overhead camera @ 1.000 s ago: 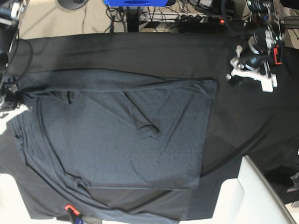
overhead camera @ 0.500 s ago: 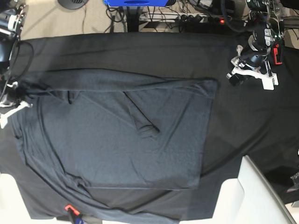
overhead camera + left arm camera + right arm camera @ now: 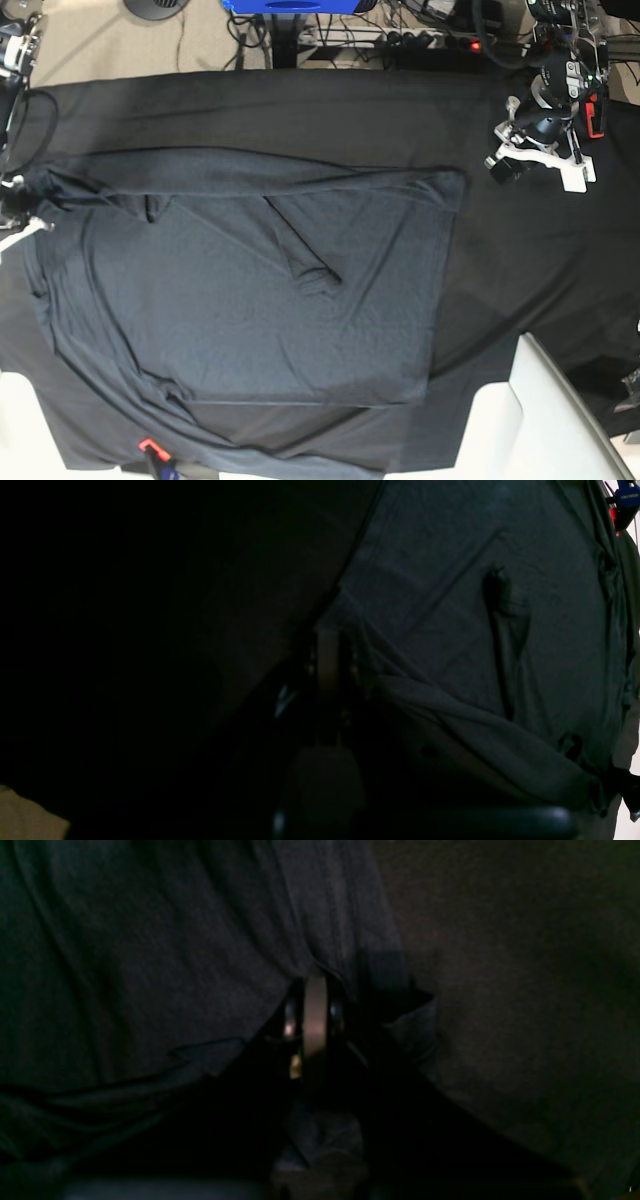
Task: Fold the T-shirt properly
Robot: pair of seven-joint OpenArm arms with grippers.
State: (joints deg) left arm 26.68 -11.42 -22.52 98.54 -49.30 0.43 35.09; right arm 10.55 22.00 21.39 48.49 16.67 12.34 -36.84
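Observation:
The T-shirt is bunching at the corner under my right gripper, so I will grab the T-shirt's side edge (image 3: 37, 283) on my right with my right gripper and pull that edge straight.
The dark grey T-shirt (image 3: 250, 290) lies spread on the black table cloth (image 3: 540, 260), with a long fold along its far edge and a small ridge near the middle. At the left edge of the base view, my right gripper (image 3: 22, 195) is shut on the T-shirt's corner. The right wrist view shows the T-shirt (image 3: 150, 940) bunching around the closed right gripper (image 3: 315, 985). My left gripper (image 3: 503, 165) hovers shut over bare cloth, just right of the shirt's far right corner. In its own view the left gripper (image 3: 327, 635) is closed on nothing beside the T-shirt (image 3: 450, 605).
A white surface (image 3: 540, 420) juts in at the bottom right. A small red clip (image 3: 148, 445) sits at the cloth's near edge. Cables and a power strip (image 3: 430, 45) lie on the floor beyond the table, beside a blue object (image 3: 290, 5).
My right gripper has moved down at the T-shirt's left corner, leaving the far fold almost unchanged. The left arm shifted slightly upward.

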